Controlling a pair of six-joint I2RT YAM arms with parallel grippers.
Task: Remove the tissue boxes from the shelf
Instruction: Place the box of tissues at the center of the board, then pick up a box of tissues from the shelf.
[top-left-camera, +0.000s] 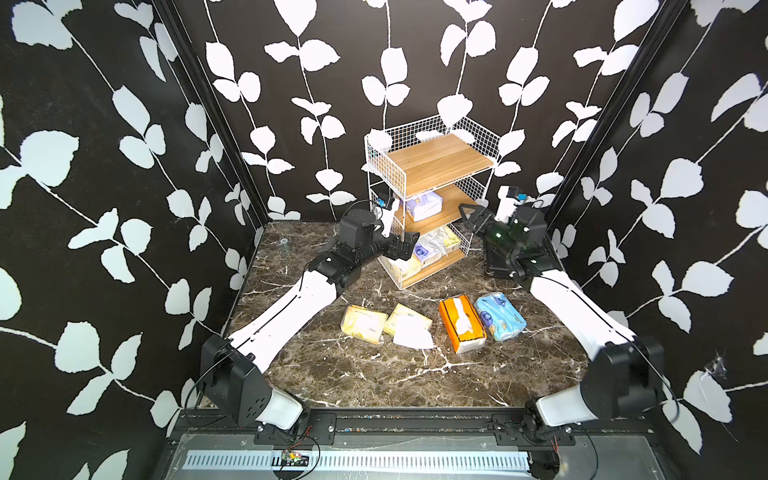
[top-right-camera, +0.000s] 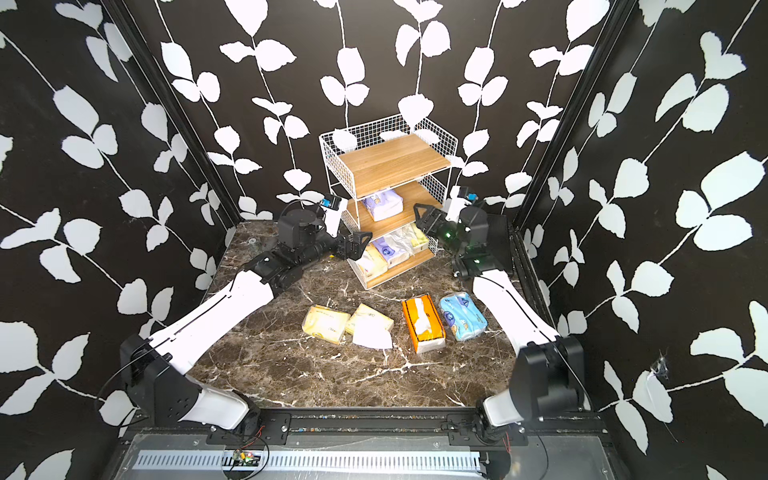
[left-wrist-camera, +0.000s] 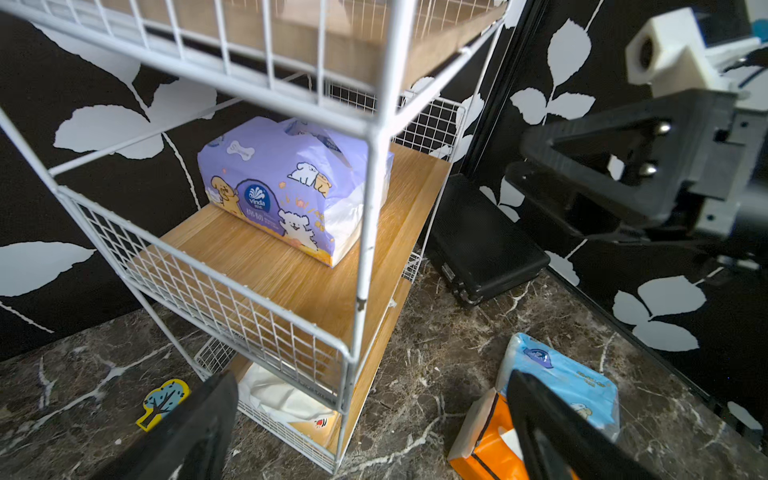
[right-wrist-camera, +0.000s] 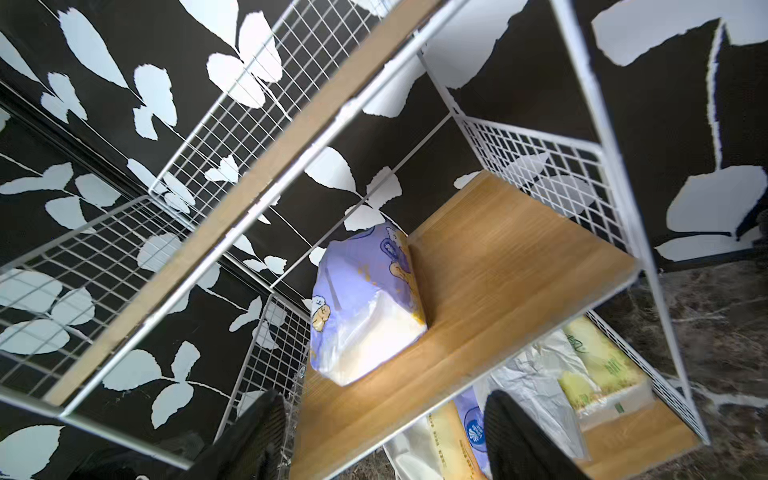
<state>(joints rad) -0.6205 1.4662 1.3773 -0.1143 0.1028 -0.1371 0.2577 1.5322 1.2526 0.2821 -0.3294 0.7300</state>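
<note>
The lilac pack's front end (top-left-camera: 430, 209) (right-wrist-camera: 372, 320) on the middle board is the next place that my right gripper needs to move to, and it should close there.
The white wire shelf (top-left-camera: 440, 162) (top-right-camera: 390, 160) stands at the back of the table, its top board bare. One lilac tissue pack (top-left-camera: 424, 205) (left-wrist-camera: 286, 187) (right-wrist-camera: 365, 307) sits on the middle board. Several more packs (top-left-camera: 428, 249) (top-right-camera: 395, 247) crowd the bottom board. On the table in front lie two pale yellow packs (top-left-camera: 363, 324) (top-left-camera: 409, 326), an orange-and-white box (top-left-camera: 462, 324) and a light blue pack (top-left-camera: 500, 316). My left gripper (top-left-camera: 405, 245) (left-wrist-camera: 372, 380) is open at the shelf's left front corner, up level with the middle board. My right gripper (top-left-camera: 469, 214) (right-wrist-camera: 384, 399) is open just off the middle board's front edge, facing the lilac pack.
A flat black case (left-wrist-camera: 482, 241) lies on the table at the back right, behind my right wrist. A tiny yellow-blue object (left-wrist-camera: 164, 403) lies on the marble left of the shelf. Leaf-patterned walls close in on three sides.
</note>
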